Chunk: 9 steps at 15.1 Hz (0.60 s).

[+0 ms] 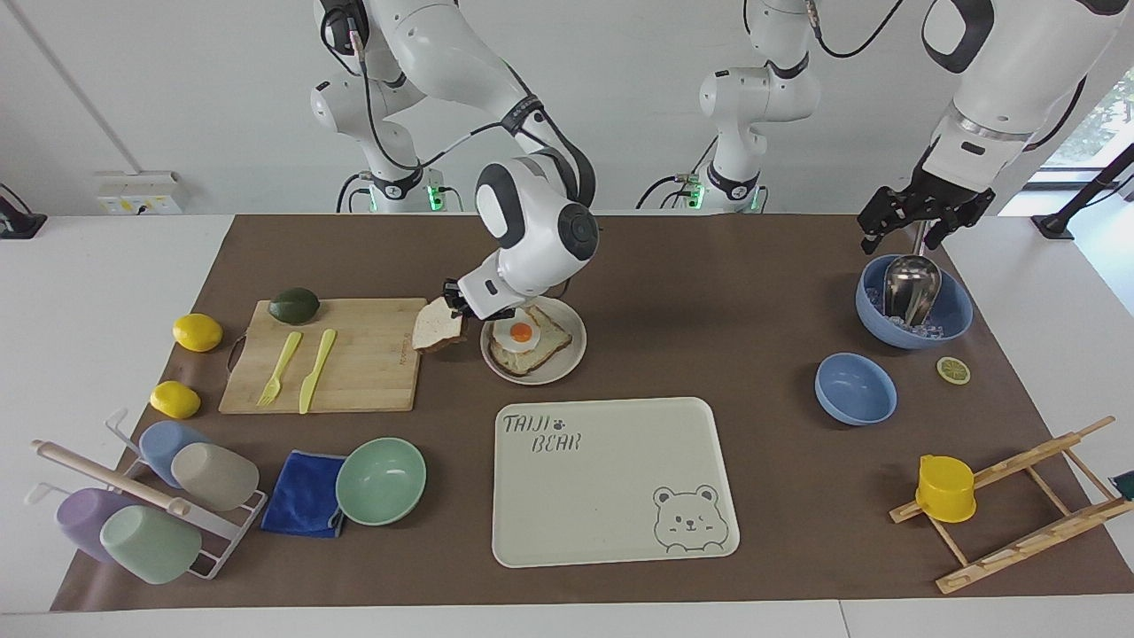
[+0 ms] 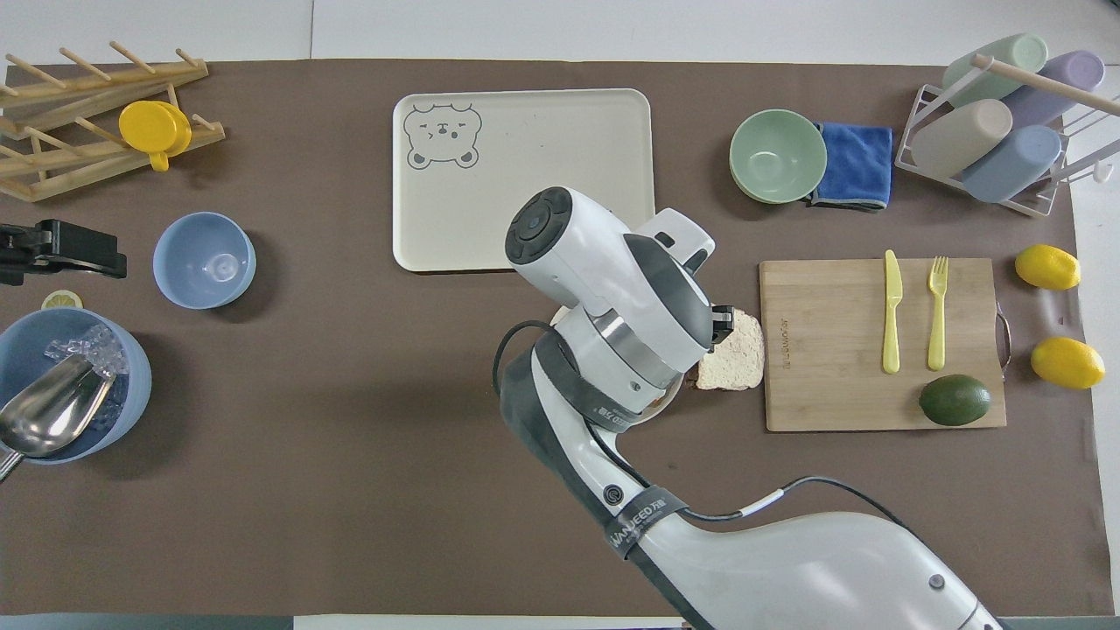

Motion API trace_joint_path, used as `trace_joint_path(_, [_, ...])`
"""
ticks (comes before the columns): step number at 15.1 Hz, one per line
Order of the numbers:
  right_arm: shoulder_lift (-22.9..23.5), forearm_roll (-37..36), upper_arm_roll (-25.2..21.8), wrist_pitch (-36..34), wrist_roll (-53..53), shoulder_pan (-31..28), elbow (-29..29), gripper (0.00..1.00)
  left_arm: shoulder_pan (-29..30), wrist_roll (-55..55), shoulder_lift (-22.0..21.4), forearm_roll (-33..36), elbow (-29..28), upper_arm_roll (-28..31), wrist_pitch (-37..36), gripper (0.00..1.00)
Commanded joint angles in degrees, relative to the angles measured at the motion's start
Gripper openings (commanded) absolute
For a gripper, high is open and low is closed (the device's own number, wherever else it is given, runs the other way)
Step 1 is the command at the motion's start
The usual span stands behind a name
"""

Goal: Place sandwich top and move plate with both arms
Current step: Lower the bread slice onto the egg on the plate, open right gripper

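Note:
Next, my right gripper releases the sandwich top, now tilted between board and plate, on the fried egg on the round beige plate [image 2: 640,355].
The sandwich top [image 1: 438,324] [image 2: 733,352], a brown-crusted bread slice, hangs tilted in the air over the gap between the wooden cutting board [image 1: 345,372] [image 2: 831,385] and the plate. My right gripper [image 1: 458,306] [image 2: 719,322] is shut on the edge of the slice that faces the plate. The plate [image 1: 567,359] is round and beige, and carries a paler slice with a fried egg [image 1: 522,333]. In the overhead view my right arm covers most of the plate. My left gripper [image 1: 917,226] [image 2: 87,254] waits open above the blue bowl with the metal scoop [image 1: 911,285] [image 2: 44,418].
A yellow knife [image 1: 316,370], a yellow fork [image 1: 280,368] and an avocado [image 1: 294,306] lie on the board. The cream bear tray [image 1: 611,478] sits farther from the robots than the plate. A mint bowl [image 1: 381,481], blue cloth, cup rack, lemons, a small blue bowl [image 1: 855,388] and a wooden rack are around the edges.

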Motion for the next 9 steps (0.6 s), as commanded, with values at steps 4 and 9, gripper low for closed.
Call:
trace_joint_path(4, [1.34,3.21,0.29,3.66,3.56,2.17,1.15,0.0,-1.1,-0.25,-2.25,0.54,-2.83,0.34,1.28,1.0])
trace_joint_path(9, [0.82,3.73,0.29,9.53,3.65,3.4,-2.26,0.0,-0.49,-0.17,-2.51,0.54,-3.44,0.34,1.37,1.0])
